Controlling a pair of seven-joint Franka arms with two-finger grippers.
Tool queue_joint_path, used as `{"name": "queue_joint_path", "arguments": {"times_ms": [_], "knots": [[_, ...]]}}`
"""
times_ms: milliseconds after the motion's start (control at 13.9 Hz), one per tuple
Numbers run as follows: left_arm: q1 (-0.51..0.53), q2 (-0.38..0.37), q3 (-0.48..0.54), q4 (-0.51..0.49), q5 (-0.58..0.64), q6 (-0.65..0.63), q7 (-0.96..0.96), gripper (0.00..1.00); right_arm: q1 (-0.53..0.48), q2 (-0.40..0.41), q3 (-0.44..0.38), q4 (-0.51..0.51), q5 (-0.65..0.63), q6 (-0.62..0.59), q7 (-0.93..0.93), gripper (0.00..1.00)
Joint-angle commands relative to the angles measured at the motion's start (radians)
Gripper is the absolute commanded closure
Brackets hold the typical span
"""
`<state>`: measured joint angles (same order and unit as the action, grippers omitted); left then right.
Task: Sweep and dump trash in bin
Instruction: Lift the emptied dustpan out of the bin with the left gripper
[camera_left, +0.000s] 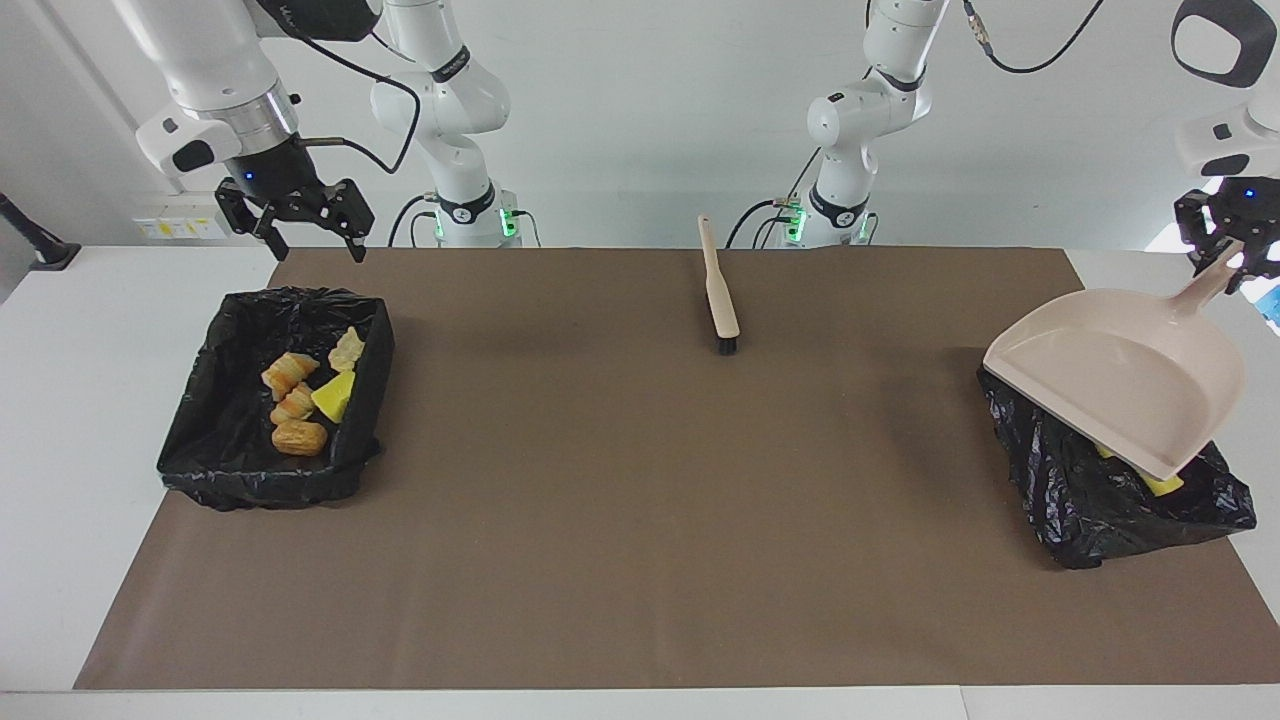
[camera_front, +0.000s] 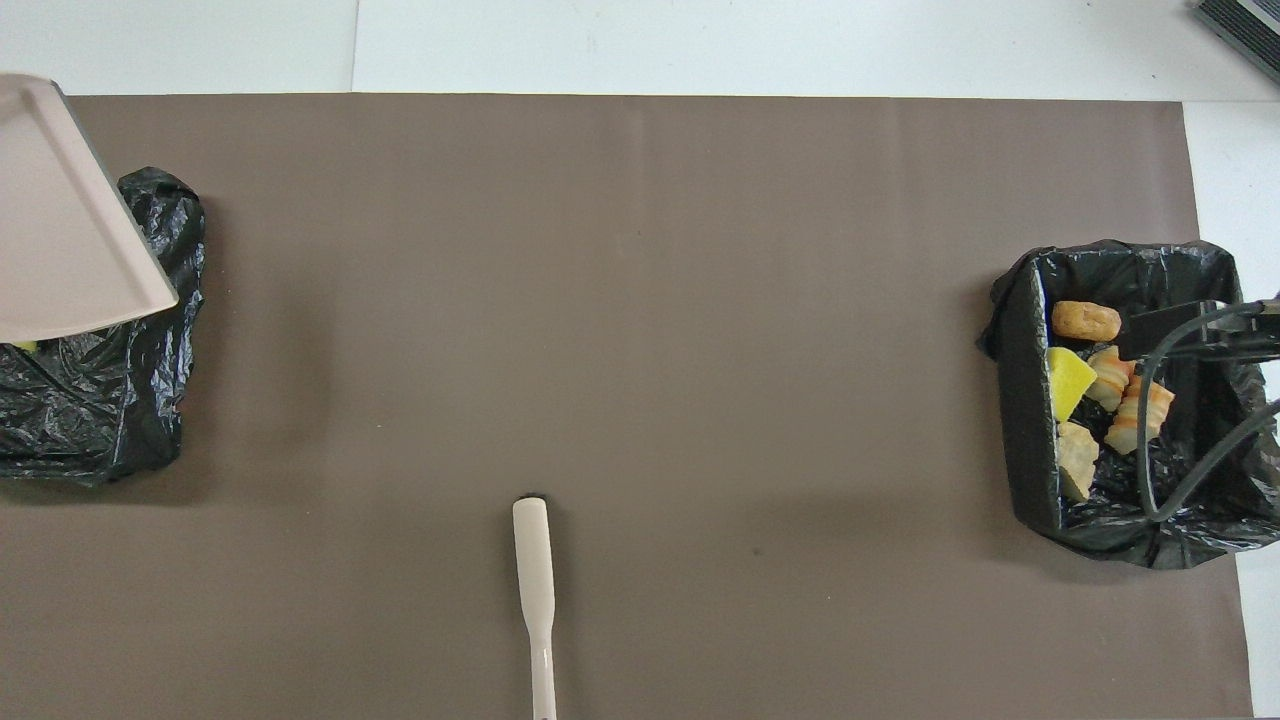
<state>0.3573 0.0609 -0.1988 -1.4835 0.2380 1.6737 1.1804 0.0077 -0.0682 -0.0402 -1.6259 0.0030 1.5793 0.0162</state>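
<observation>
Next, I set the beige dustpan with my left gripper on the brown mat (camera_front: 564, 298) beyond the beige brush's bristle end.
The beige dustpan (camera_left: 1120, 385) hangs tilted over the black-lined bin (camera_left: 1090, 500) at the left arm's end. My left gripper (camera_left: 1228, 255) is shut on its handle. The pan looks empty and hides most of that bin; only a sliver of yellow sponge (camera_left: 1160, 486) shows under its lip. In the overhead view the dustpan (camera_front: 70, 240) covers part of this bin (camera_front: 110, 400). The other bin (camera_left: 215, 400) at the right arm's end holds trash: bread-like rolls (camera_left: 298, 437), a yellow sponge chunk (camera_left: 335, 397) and a pale lump (camera_left: 347, 350). My right gripper (camera_left: 312, 240) is open and empty above that bin's edge nearer the robots.
The beige brush (camera_left: 720, 290) lies on the brown mat (camera_left: 640, 520) midway between the arms and close to the robots, bristles pointing away from them. It also shows in the overhead view (camera_front: 533, 590). The right arm's cable hangs over its bin (camera_front: 1030, 400).
</observation>
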Motion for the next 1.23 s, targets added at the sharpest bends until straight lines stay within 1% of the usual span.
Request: {"name": "queue_joint_path", "arguments": {"times_ms": [0,144,216,433,505,577,649,721,793,938,1082,1154], "knots": [[-0.084,-0.055,0.007,-0.089,-0.061,-0.018,-0.289,1.00,-0.002,-0.021,0.000,-0.023,0.002,0.007,-0.027,0.00],[-0.164,-0.068,0.007,-0.145,-0.109,-0.015,-0.565,1.00,-0.002,-0.021,0.000,-0.023,0.002,0.007,-0.027,0.00],[-0.199,-0.076,0.007,-0.173,-0.118,-0.009,-0.672,1.00,-0.002,-0.021,0.000,-0.023,0.002,0.007,-0.027,0.00],[-0.299,-0.082,0.007,-0.240,-0.190,0.015,-0.908,1.00,-0.002,-0.021,0.000,-0.023,0.002,0.007,-0.027,0.00],[-0.340,-0.084,0.009,-0.276,-0.210,0.055,-1.005,1.00,-0.002,-0.021,0.000,-0.023,0.002,0.007,-0.028,0.00],[-0.385,-0.082,0.007,-0.308,-0.212,0.122,-1.071,1.00,-0.002,-0.021,0.000,-0.023,0.002,0.007,-0.028,0.00],[-0.420,-0.075,0.007,-0.333,-0.218,0.188,-1.090,1.00,-0.002,-0.021,0.000,-0.023,0.002,0.007,-0.027,0.00],[-0.458,-0.058,0.009,-0.340,-0.247,0.220,-1.128,1.00,-0.002,-0.021,0.000,-0.023,0.002,0.007,-0.028,0.00],[-0.495,-0.029,0.007,-0.347,-0.278,0.234,-1.215,1.00,-0.002,-0.021,0.000,-0.023,0.002,0.007,-0.028,0.00],[-0.584,0.046,0.009,-0.353,-0.279,0.360,-1.344,1.00,-0.002,-0.021,0.000,-0.023,0.002,0.007,-0.027,0.00],[-0.644,0.124,0.009,-0.353,-0.279,0.438,-1.418,1.00,-0.002,-0.021,0.000,-0.023,0.002,0.007,-0.027,0.00],[-0.672,0.148,0.009,-0.356,-0.279,0.455,-1.430,1.00,-0.002,-0.021,0.000,-0.023,0.002,0.007,-0.027,0.00]]}}
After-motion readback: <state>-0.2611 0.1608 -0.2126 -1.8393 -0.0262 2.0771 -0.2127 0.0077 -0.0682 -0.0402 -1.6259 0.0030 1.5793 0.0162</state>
